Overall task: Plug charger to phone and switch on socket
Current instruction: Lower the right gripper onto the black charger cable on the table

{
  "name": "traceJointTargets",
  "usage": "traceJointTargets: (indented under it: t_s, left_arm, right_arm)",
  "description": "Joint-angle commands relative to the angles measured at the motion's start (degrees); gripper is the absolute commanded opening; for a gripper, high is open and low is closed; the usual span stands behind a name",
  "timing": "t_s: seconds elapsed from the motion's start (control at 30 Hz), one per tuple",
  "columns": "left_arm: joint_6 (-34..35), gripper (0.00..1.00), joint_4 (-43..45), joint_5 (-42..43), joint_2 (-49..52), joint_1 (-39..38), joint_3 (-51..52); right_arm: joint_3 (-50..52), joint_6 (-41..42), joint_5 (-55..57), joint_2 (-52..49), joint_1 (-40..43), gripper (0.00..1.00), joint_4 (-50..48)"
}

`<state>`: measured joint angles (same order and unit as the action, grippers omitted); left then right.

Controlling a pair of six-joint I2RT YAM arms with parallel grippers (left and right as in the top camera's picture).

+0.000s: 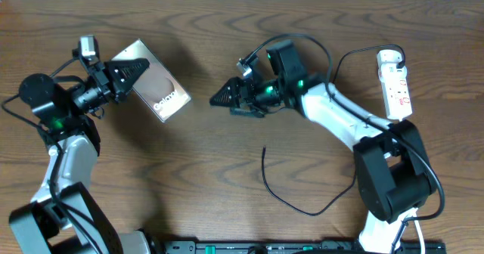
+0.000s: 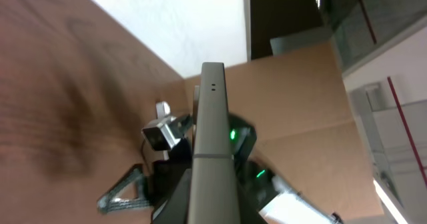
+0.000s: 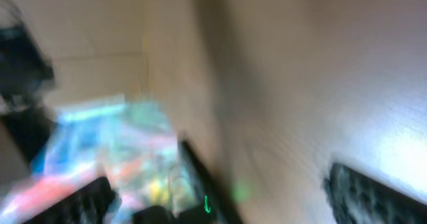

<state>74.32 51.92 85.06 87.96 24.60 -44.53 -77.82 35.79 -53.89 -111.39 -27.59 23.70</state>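
Observation:
Next, my right gripper moves to the loose end [image 1: 264, 155] of the charger and closes just behind its connector, so that the connector stays free for the phone.
The phone [image 1: 161, 94] is a pale slab with a brownish screen, held tilted at the far left. My left gripper [image 1: 133, 71] is shut on its near end. In the left wrist view the phone [image 2: 212, 131] shows edge-on, rising from my left gripper [image 2: 208, 214]. My right gripper [image 1: 224, 97] hovers mid-table, pointing left at the phone, a gap between them. In the blurred right wrist view its fingers [image 3: 217, 177] are spread wide and empty. The charger [image 1: 281, 197], a thin black cable, lies loose on the table with its free end [image 1: 264, 150] below the right gripper. The socket [image 1: 396, 84] lies far right.
The socket's round white plug head [image 1: 388, 56] sits at its far end. The right arm's black cables loop above its wrist [image 1: 318, 46]. A black rail [image 1: 302, 246] runs along the front edge. A white wall [image 2: 300, 91] stands behind the table.

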Motion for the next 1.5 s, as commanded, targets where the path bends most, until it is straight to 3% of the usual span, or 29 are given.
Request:
traceJointTargets:
  t_s: [0.0,0.13,0.3,0.53,0.7,0.93,1.03,1.3,1.4,1.47]
  left_arm:
    - [-2.58,0.07,0.83,4.57,1.68,0.20,-1.53]
    - [-4.15,0.07,1.20,4.48,3.10,0.20,-1.53]
    - [-6.93,0.07,1.20,4.52,3.26,0.22,-1.53]
    - [-8.15,0.07,1.16,4.98,3.26,0.24,-1.51]
    - [-8.35,0.07,1.16,4.98,3.26,0.26,-1.51]
    - [-9.62,0.07,1.16,4.98,3.26,1.11,-1.51]
    - [-9.62,0.07,1.16,4.98,3.26,1.09,-1.51]
    - [-9.62,0.07,1.14,4.96,3.26,1.09,-1.51]
    - [-9.62,0.07,1.14,4.98,3.26,1.09,-1.49]
    - [-9.62,0.08,1.14,4.98,3.26,1.09,-1.49]
  right_arm:
    - [-8.48,-14.84,16.74,-0.26,-0.63,0.99,13.73]
    - [-13.90,-15.04,29.86,-0.26,-2.23,0.99,26.99]
    - [-12.90,-11.17,35.47,-0.28,-5.92,0.99,30.10]
    - [-8.35,1.57,46.14,-0.28,-12.17,0.99,30.38]
    - [-5.55,12.11,54.03,-0.28,-14.40,0.85,31.43]
    - [-0.09,17.09,54.42,-0.28,-14.51,0.79,30.38]
    - [2.67,19.71,54.36,-0.28,-14.62,0.72,29.07]
    - [6.49,19.98,51.98,-0.28,-15.76,0.66,25.94]
    - [7.02,19.96,52.02,-0.28,-16.57,0.55,25.44]
    - [7.48,19.98,52.06,-0.28,-17.09,0.42,24.85]
